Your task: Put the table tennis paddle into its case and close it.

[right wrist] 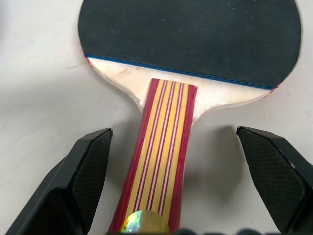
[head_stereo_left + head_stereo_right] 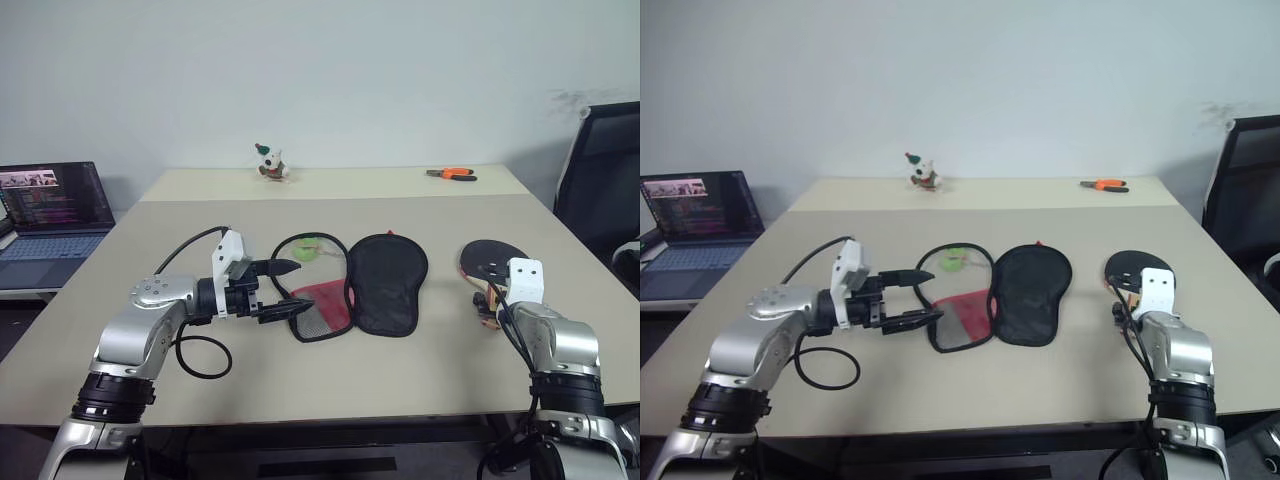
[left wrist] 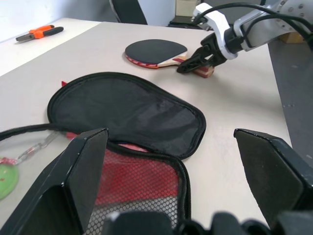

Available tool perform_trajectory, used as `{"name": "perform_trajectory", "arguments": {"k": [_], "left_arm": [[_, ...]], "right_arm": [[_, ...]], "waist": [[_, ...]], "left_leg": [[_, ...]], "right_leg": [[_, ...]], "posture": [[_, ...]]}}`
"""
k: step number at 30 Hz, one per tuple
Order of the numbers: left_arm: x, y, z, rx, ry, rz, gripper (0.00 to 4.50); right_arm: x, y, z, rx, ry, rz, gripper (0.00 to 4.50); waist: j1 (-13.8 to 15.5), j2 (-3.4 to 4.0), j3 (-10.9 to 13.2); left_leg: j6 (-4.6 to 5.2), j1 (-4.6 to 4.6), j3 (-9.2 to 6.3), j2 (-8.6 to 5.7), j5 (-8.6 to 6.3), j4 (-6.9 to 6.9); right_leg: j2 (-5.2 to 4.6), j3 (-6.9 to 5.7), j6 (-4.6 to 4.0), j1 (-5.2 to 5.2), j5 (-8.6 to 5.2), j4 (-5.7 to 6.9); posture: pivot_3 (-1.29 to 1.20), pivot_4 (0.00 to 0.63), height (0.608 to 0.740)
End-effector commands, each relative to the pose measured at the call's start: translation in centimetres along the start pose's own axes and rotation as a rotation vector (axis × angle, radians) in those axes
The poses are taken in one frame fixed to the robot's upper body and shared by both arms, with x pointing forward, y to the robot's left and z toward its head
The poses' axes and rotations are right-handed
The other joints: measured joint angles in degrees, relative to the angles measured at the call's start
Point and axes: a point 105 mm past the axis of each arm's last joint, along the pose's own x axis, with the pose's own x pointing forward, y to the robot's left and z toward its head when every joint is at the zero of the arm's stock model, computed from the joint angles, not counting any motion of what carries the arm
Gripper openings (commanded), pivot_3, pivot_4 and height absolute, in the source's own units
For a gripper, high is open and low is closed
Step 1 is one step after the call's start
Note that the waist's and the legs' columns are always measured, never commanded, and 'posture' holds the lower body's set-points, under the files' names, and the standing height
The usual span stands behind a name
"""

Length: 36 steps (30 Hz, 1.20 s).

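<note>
The paddle's handle slants between my open right fingers; I should align them, then grip just below the paddle's head point(image 1: 166, 115).
The table tennis paddle point(image 2: 487, 257) lies flat on the table at the right, black rubber up, its striped wooden handle point(image 1: 164, 147) pointing toward me. My right gripper point(image 1: 173, 134) is open, with one finger on each side of the handle and a gap to each. The case point(image 2: 388, 285) lies unzipped and spread open at the table's middle, with the black flap on the right and the red mesh half point(image 2: 320, 308) on the left. Its green charm point(image 2: 305, 252) rests just inside the left half's back rim. My left gripper point(image 2: 298, 286) is open, level, at the mesh half's left edge.
A laptop point(image 2: 50, 205) stands on a lower side table at the left. A small toy figure point(image 2: 270, 162) and orange pliers point(image 2: 452, 173) lie on the far table. A black chair point(image 2: 605, 180) stands at the right. A black cable point(image 2: 200, 355) loops under my left arm.
</note>
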Motion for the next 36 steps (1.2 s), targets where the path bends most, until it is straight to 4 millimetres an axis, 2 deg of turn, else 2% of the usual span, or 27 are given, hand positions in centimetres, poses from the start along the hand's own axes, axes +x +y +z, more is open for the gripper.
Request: {"name": "perform_trajectory", "arguments": {"k": [1,5,8,12,15,23,26,31,33,36], "left_arm": [[-0.6,0.1,1.0,0.052,-0.012,0.018,4.5],[-0.7,0.1,0.9,0.052,-0.008,0.022,4.5],[-0.8,0.0,0.9,0.051,-0.006,0.024,4.5],[-0.8,-0.1,0.8,0.05,-0.004,0.023,4.5],[-0.7,-0.1,0.7,0.049,-0.003,0.018,4.5],[-0.3,0.0,0.6,0.045,-0.003,0.003,4.5],[0.0,0.0,0.5,0.043,-0.004,-0.005,4.5],[0.4,0.1,0.6,0.046,-0.007,-0.018,4.5],[0.4,0.1,0.6,0.048,-0.008,-0.02,4.5],[0.4,0.1,0.8,0.045,-0.016,-0.018,4.5]], "right_arm": [[0.8,0.2,1.0,-0.035,-0.027,0.034,3.22],[1.2,0.9,1.0,-0.09,-0.015,0.132,1.91],[0.7,1.8,0.9,-0.155,-0.001,0.241,1.09],[0.1,1.4,0.6,-0.211,0.028,0.281,1.09],[-0.8,-0.5,0.4,-0.222,0.054,0.265,1.09],[-5.3,-2.0,-2.4,-0.28,0.157,0.313,1.09],[-5.8,-2.8,-3.3,-0.263,0.183,0.285,1.09],[-5.8,-2.2,-3.4,-0.217,0.185,0.304,1.09],[-5.6,-2.3,-3.1,-0.211,0.178,0.292,1.82],[-5.2,-1.4,-2.4,-0.185,0.156,0.324,2.68]], "waist": [[-0.23,0.0,0.0],[-0.09,-0.02,-0.01],[-0.08,-0.02,-0.01],[-0.13,-0.02,-0.01],[0.03,-0.02,-0.01],[1.13,-0.02,-0.01],[1.13,-0.02,-0.01],[1.17,-0.03,-0.02],[1.16,-0.04,-0.02],[0.93,-0.04,-0.02]], "left_leg": [[0.01,0.01,0.07,0.0,0.0,0.1],[0.02,-0.08,0.05,0.02,-0.01,0.47],[0.03,-0.12,0.09,0.01,-0.02,0.56],[0.16,-0.12,0.14,0.04,-0.1,0.53],[0.23,-0.16,0.11,0.08,-0.15,0.5],[0.32,-0.27,0.04,0.03,-0.23,0.52],[0.32,-0.23,0.06,0.04,-0.23,0.59],[0.32,-0.21,0.05,0.03,-0.23,0.63],[0.32,-0.22,0.05,0.03,-0.23,0.62],[0.32,-0.21,0.09,0.04,-0.23,0.62]], "right_leg": [[0.03,0.05,0.07,0.01,0.02,0.0],[0.06,0.1,0.31,0.07,0.09,0.0],[0.06,0.12,0.38,0.07,0.13,-0.02],[0.13,0.16,0.31,0.02,0.15,-0.02],[0.14,0.16,0.19,0.0,0.18,-0.03],[0.05,0.12,0.21,-0.01,0.12,-0.12],[0.05,0.13,0.33,0.01,0.05,-0.08],[0.06,0.12,0.44,0.05,0.0,-0.07],[0.06,0.12,0.42,0.05,0.01,-0.08],[0.06,0.14,0.42,0.05,0.02,-0.09]], "posture": [[0.0,0.15,0.74],[0.0,0.15,0.74],[0.0,0.15,0.74],[0.0,0.15,0.74],[0.0,0.15,0.74],[0.0,0.15,0.74],[0.0,0.15,0.74],[0.0,0.15,0.74],[0.0,0.15,0.74],[0.0,0.15,0.74]]}}
